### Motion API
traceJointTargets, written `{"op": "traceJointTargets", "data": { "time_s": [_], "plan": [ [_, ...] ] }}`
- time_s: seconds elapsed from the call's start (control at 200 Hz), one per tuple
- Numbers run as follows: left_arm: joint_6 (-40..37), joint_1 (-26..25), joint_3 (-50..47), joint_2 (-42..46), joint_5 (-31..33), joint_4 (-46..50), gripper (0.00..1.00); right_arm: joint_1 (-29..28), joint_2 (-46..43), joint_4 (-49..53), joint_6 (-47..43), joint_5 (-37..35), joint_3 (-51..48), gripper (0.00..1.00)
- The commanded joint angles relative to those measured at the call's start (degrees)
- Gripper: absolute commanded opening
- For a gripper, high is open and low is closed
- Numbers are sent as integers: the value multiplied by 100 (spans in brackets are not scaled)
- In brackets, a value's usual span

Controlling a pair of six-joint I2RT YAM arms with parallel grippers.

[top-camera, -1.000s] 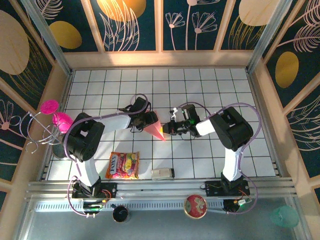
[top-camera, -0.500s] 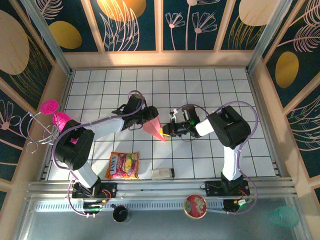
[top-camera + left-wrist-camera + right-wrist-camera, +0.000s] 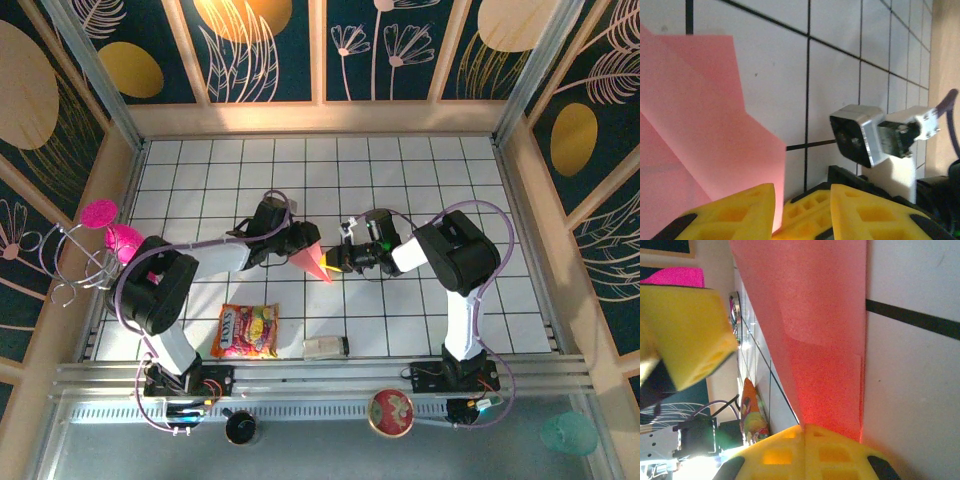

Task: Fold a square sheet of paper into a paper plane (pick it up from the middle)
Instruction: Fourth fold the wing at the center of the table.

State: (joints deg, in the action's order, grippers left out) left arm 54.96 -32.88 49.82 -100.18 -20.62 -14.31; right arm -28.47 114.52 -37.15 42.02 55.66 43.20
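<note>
The paper's wide end has my left gripper open at it, so that gripper should hold the folds while my right gripper opens and pinches the pointed end's layers [image 3: 832, 422].
The salmon-pink paper [image 3: 313, 258] is folded into a narrow pointed dart, held just above the tiled floor between both arms. My right gripper [image 3: 336, 262] is shut on the paper's pointed end; in the right wrist view its fingers [image 3: 790, 450] meet on the paper [image 3: 815, 315]. My left gripper [image 3: 297, 241] sits at the wide end. In the left wrist view its jaws [image 3: 802, 192] stand apart, and the paper's [image 3: 700, 125] edge runs down beside the left finger [image 3: 740, 210] without being pinched. The right gripper's camera block [image 3: 860, 135] faces it.
An orange-yellow snack packet [image 3: 246, 330] lies near the left arm's base, with a small pale-and-dark object [image 3: 325, 347] to its right. A wire stand with magenta round pieces [image 3: 100, 230] stands on the tiled floor at the left edge. A round red tin [image 3: 391, 412] rests on the front rail.
My left gripper's jaws have narrowed and its arm has risen a little, the gripper staying at the paper's wide end. The right gripper and the paper have barely moved.
</note>
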Motion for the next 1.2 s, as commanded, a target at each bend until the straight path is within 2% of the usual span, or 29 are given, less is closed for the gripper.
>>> {"op": "traceJointTargets", "data": {
  "time_s": [0.0, 0.606, 0.701, 0.916, 1.196],
  "plan": [
    [46, 51, 84, -249, -281, -269, 33, 59, 115, -122, 60, 134, -66, 0],
    [59, 60, 256, -686, -340, -391, 28, 67, 126, -14, 32, 109, -40, 0],
    [59, 56, 278, -720, -302, -377, 28, 70, 65, 70, -14, 79, -49, 3],
    [59, 71, 361, -768, -239, -269, 27, 73, -407, 781, -418, -220, -77, 20],
    [59, 72, 384, -818, -232, -245, 26, 78, -1081, 1844, -1110, -935, -76, 29]
  ]
}}
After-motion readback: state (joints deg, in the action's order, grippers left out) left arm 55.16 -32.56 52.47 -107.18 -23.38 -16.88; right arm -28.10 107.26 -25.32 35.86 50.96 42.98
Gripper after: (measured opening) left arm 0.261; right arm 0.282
